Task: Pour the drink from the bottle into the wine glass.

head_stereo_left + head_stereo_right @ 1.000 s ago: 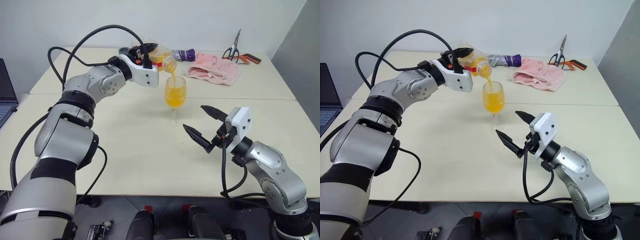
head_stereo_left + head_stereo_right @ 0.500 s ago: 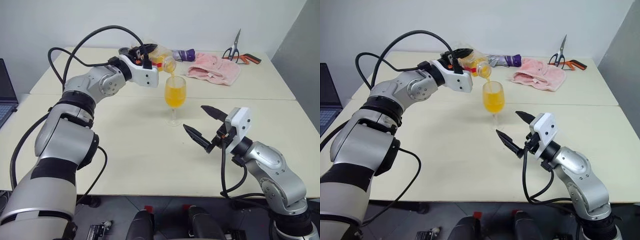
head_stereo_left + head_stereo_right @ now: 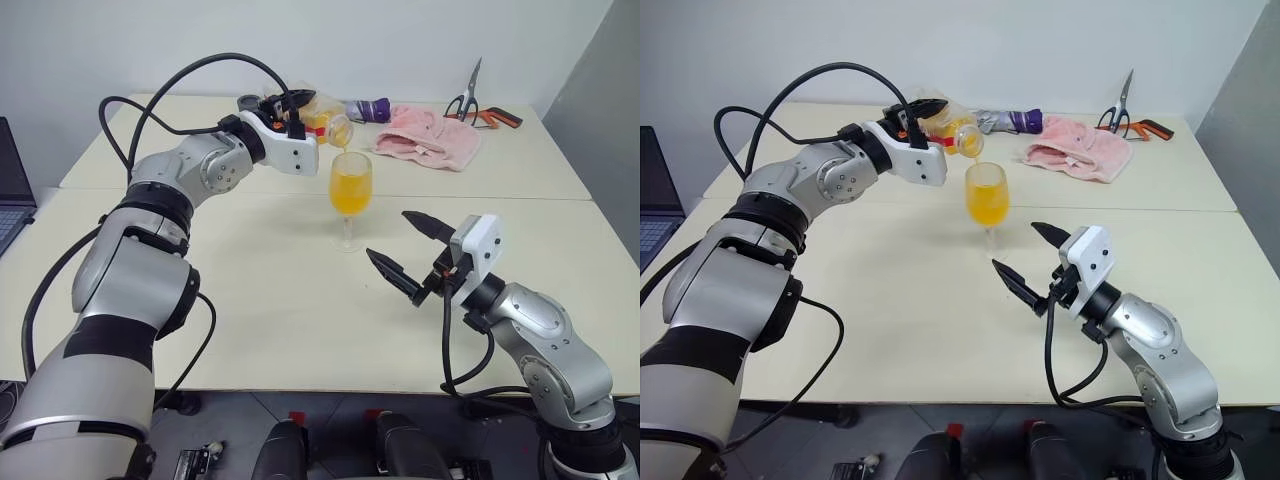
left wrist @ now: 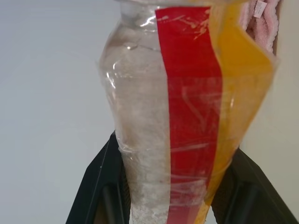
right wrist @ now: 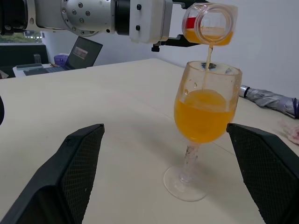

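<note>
The bottle will stand on the bare tabletop (image 3: 206,233) between the laptop and the wine glass, put there by my left gripper.
The bottle (image 3: 328,120) lies tipped over the wine glass (image 3: 350,190), its open mouth (image 5: 209,23) just above the rim. My left gripper (image 3: 297,103) is shut on the bottle; in the left wrist view its black fingers (image 4: 100,186) clamp both sides of the red-striped body (image 4: 187,116). A thin stream of the drink (image 5: 206,58) falls into the glass, whose bowl is well over half full of orange liquid (image 5: 204,116). A little drink remains in the bottle. My right gripper (image 3: 388,233) hangs open in front of the glass, to its right, apart from it.
A pink towel (image 3: 430,135), scissors (image 3: 470,100) and a purple folded umbrella (image 3: 370,108) lie at the back of the table. A laptop (image 3: 10,185) sits at the far left edge. Bare tabletop (image 3: 260,290) spreads around the glass.
The pouring stream has thinned and the level in the glass has risen slightly. Neither arm has moved.
</note>
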You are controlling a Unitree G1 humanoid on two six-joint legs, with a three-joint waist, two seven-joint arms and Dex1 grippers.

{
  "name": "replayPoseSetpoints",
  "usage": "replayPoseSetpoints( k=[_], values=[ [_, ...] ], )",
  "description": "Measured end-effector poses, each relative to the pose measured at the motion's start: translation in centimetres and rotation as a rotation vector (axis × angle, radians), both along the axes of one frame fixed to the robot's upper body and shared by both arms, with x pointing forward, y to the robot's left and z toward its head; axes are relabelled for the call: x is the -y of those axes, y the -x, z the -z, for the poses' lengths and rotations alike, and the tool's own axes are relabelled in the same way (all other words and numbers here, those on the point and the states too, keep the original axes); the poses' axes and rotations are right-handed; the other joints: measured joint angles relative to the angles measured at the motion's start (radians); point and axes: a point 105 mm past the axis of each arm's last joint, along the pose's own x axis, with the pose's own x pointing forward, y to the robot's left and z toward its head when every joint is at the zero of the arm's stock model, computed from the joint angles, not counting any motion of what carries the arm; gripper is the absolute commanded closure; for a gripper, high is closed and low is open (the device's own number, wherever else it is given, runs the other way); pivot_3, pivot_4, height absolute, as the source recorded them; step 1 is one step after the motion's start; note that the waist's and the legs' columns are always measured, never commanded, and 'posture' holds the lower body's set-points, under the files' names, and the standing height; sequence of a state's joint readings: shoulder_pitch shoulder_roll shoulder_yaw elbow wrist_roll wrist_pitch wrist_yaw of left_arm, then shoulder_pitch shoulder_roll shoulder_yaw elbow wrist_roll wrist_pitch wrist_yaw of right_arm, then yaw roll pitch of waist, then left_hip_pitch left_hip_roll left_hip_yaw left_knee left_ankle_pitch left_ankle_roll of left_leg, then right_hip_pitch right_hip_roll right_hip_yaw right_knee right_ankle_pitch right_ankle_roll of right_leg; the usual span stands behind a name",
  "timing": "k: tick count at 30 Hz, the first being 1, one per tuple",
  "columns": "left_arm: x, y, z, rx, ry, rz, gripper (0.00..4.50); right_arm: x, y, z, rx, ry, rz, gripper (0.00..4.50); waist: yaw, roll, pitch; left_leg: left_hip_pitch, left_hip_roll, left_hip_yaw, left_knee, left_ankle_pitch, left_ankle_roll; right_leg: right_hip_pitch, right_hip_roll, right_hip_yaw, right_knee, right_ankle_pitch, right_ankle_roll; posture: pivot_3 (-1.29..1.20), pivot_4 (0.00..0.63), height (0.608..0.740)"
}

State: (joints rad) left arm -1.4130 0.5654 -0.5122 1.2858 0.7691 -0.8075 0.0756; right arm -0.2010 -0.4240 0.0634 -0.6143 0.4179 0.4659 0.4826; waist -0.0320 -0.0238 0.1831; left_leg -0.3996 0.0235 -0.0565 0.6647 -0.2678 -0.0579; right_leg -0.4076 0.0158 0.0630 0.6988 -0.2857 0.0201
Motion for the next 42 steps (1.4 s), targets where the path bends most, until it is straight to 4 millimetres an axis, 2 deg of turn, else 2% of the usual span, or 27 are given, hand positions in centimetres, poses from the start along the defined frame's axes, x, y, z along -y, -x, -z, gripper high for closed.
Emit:
replayPoseSetpoints(
  k=[20,26,32,37,42],
  values=[
    [0.0,-0.2,-0.5,-0.002,0.011,-0.013,2.79,-0.1,0.1,0.2,-0.006,0.000,-0.003,0.00,0.000,0.000,0.000,0.000,0.000,0.000,0.000,0.000,0.000,0.000,0.000,0.000,0.000,0.000,0.000,0.00,0.150,0.740],
    [0.6,-0.3,-1.2,-0.089,0.184,0.011,2.79,-0.4,0.1,0.3,-0.009,-0.001,-0.009,0.00,0.000,0.000,0.000,0.000,0.000,0.000,0.000,0.000,0.000,0.000,0.000,0.000,0.000,0.000,0.000,0.00,0.150,0.740],
    [0.9,-0.6,0.2,-0.257,0.371,0.044,2.79,-0.4,0.1,0.3,-0.005,0.006,-0.004,0.00,-0.001,0.000,0.000,0.000,0.000,0.000,0.001,0.000,0.000,0.000,0.000,0.000,0.001,0.000,0.000,0.00,0.150,0.740],
    [-0.6,-0.9,0.2,-0.345,0.548,0.035,2.79,-0.4,0.0,0.3,-0.001,0.012,0.000,0.00,-0.002,0.000,0.000,0.000,0.000,0.000,0.001,0.000,0.000,0.000,0.000,0.000,0.001,0.000,0.000,0.00,0.150,0.740],
    [-3.2,-1.1,0.9,-0.445,0.775,0.029,2.79,-0.7,0.1,0.3,0.000,0.035,-0.023,0.00,-0.003,0.000,0.000,0.001,0.000,0.000,0.001,0.000,0.000,0.000,0.000,0.000,0.002,0.000,0.000,0.00,0.150,0.740]
  ],
)
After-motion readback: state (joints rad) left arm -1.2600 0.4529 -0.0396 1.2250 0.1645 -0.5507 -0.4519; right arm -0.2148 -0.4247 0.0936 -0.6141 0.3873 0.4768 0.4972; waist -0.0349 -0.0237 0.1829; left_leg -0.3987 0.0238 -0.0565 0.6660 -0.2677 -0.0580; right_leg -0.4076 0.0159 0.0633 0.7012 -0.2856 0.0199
